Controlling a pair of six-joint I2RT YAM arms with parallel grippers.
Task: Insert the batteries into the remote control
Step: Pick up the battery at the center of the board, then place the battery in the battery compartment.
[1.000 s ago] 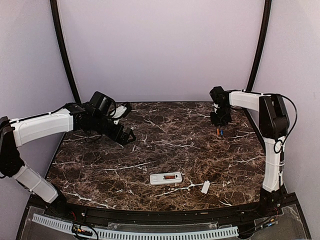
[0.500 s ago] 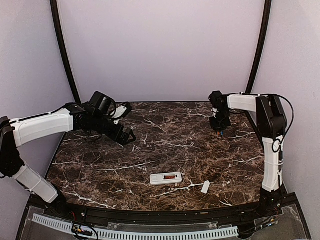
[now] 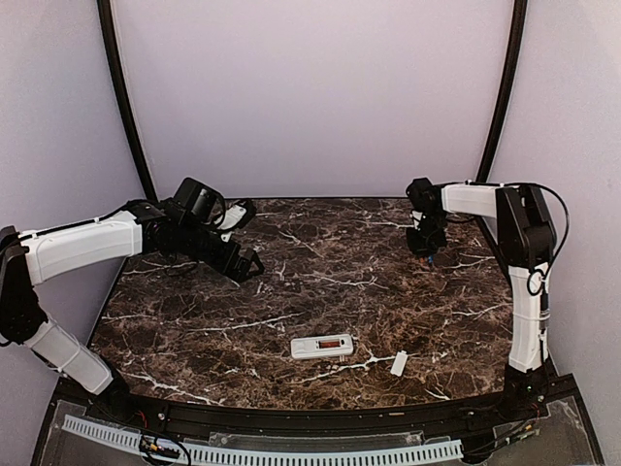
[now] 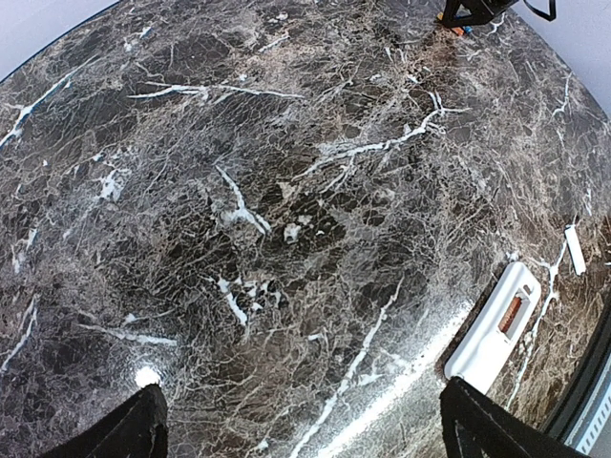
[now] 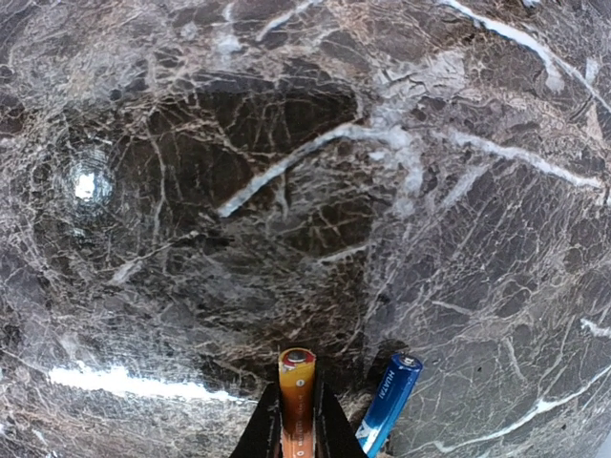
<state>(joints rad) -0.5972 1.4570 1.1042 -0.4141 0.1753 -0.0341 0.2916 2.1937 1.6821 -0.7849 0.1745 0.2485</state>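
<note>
My right gripper needs to release the orange battery, now between its two fingers, in the outward half of the white remote control's recessed bay (image 3: 331, 342).
The white remote control (image 3: 322, 347) lies near the front middle of the marble table, its recessed bay facing up; it also shows at the right edge of the left wrist view (image 4: 496, 327). Two batteries lie at the back right. The orange one (image 5: 297, 386) sits between the two fingers of my right gripper (image 5: 298, 425), which press against both of its sides. The blue one (image 5: 389, 405) lies loose just to its right. From above, my right gripper (image 3: 425, 249) points down at that spot. My left gripper (image 3: 245, 265) hovers wide open over the back left, holding nothing.
A small flat white cover piece (image 3: 399, 363) lies right of the remote near the front edge, also visible from the left wrist (image 4: 573, 250). Black curved frame posts rise at both back corners. The right arm's upright link stands along the table's right edge.
My right gripper has come down over the batteries and its jaws have narrowed onto the orange one. The left arm has not moved.
</note>
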